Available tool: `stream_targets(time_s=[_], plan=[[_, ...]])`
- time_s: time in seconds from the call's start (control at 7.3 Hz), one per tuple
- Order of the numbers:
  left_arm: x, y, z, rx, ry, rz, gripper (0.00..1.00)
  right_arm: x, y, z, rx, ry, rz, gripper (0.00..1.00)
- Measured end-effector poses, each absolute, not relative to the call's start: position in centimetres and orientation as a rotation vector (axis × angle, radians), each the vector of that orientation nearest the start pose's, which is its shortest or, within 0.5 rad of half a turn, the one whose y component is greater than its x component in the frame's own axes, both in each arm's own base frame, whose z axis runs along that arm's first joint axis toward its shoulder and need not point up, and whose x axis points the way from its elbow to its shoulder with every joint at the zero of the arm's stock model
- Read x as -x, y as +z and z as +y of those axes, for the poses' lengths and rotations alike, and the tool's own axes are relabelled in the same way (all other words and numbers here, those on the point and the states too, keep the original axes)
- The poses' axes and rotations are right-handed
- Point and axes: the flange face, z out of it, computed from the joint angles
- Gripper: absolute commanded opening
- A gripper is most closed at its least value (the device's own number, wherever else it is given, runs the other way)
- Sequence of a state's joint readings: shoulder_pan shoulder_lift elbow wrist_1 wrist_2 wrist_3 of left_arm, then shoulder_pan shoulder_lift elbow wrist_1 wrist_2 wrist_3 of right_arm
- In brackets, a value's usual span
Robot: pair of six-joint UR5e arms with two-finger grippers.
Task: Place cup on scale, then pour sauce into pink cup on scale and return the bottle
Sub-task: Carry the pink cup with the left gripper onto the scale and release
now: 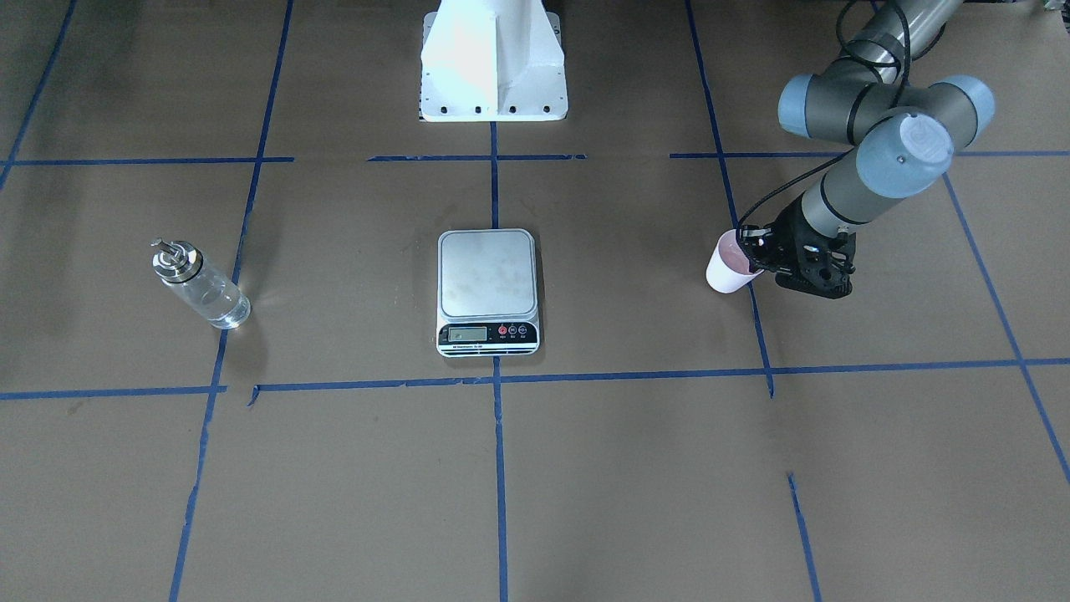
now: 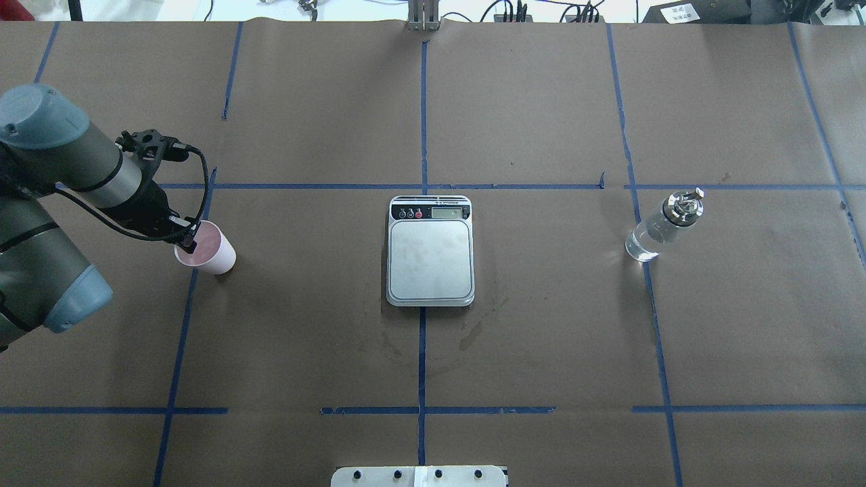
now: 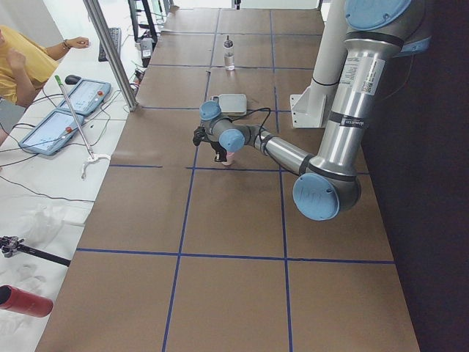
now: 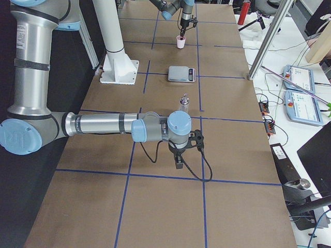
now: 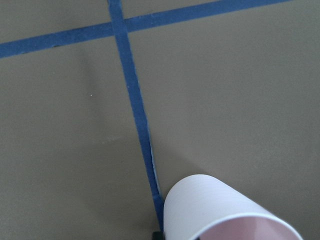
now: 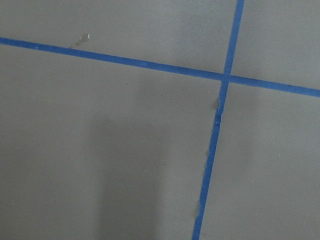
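Next, I let go of the pale pink cup with my left gripper on the middle of the scale's silver plate (image 1: 486, 287).
The pale pink cup (image 1: 729, 267) stands at my left side of the table, and my left gripper (image 1: 755, 253) is shut on its rim; both show in the overhead view, cup (image 2: 208, 250) and gripper (image 2: 187, 239). The left wrist view shows the cup (image 5: 215, 210) close below the camera. The scale (image 2: 430, 260) lies bare at the table's centre, well apart from the cup. The bottle (image 2: 659, 227) with clear sauce stands upright at my right side. My right gripper (image 4: 179, 161) shows only in the exterior right view, high over bare paper near the bottle (image 4: 183, 103); I cannot tell its state.
Blue tape lines (image 2: 423, 186) grid the brown paper table. The white robot base (image 1: 493, 63) stands at the table's robot edge. A metal post (image 3: 110, 55) and operator tablets (image 3: 73, 95) stand beside the table's far side.
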State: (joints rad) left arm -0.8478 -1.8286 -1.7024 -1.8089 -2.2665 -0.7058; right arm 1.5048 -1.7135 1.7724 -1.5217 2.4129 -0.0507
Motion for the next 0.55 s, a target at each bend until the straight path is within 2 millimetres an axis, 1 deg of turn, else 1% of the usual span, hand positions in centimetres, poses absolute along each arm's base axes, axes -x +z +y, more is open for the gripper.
stream_targets(time_s=[0.14, 0.27, 0.41, 0.55], plan=[[-33.2, 40.6, -50.7, -0.022, 0.184, 0.906, 0.0, -3.0, 61.4, -44.1, -0.098, -0.156, -0.843, 1.0], [-32.8, 37.1, -52.3, -0.022, 0.115, 0.917, 0.0, -3.0, 61.2, -44.1, -0.106, -0.159, -0.843, 1.0], [-34.2, 32.7, -53.0, -0.003, 0.029, 0.938, 0.0, -3.0, 61.1, -44.1, -0.115, -0.163, -0.849, 1.0], [-38.0, 28.0, -52.5, 0.025, -0.05, 0.958, 0.0, -2.8, 60.9, -43.9, -0.124, -0.168, -0.87, 1.0]])
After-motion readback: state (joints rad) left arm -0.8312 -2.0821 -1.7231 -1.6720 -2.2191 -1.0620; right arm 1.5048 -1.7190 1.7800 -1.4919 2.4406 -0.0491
